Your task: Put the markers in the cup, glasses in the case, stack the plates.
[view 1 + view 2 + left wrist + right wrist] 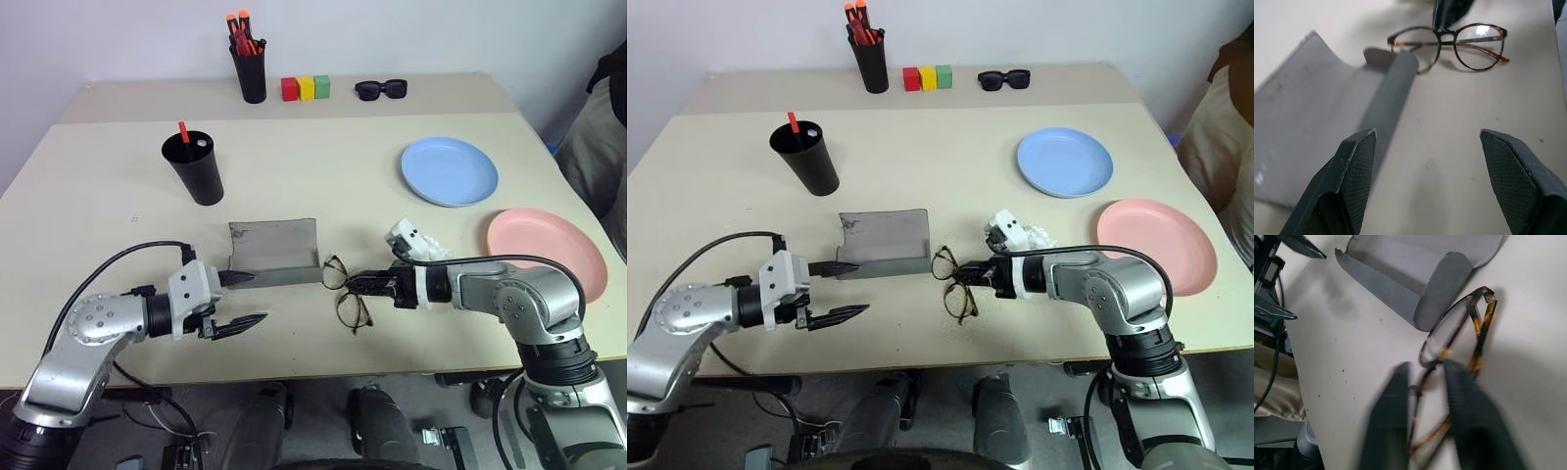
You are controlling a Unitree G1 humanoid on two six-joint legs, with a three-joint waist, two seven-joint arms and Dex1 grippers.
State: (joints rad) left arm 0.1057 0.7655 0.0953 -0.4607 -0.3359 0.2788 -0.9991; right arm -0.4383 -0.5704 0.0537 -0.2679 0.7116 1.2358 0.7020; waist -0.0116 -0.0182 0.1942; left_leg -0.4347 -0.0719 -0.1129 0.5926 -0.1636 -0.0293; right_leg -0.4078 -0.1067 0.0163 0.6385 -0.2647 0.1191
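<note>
The glasses lie crosswise against the grey case's end, so I need to grip the bridge [1447, 34] with my right gripper, pull them clear and turn them lengthwise before lowering them in.
The glasses [338, 274] lie on the table just right of the open grey case [274, 253], lenses folded over the arms. My right gripper [355, 284] is shut on the glasses at the bridge, and the right wrist view shows its fingers on either side of the frame [1449, 338]. To the left of the case, near the table's front edge, my left gripper [257, 298] is open and holds nothing. A red marker [182, 131] and a white marker tip [201, 143] stand in the black cup [195, 168]. The blue plate [449, 170] and pink plate [547, 252] lie apart at the right.
At the back stand a black pen holder with orange-capped pens [251, 69], red, yellow and green blocks [306, 88], and black sunglasses [381, 90]. A person [602, 137] is at the right edge. Open tabletop lies between the cup and the blue plate.
</note>
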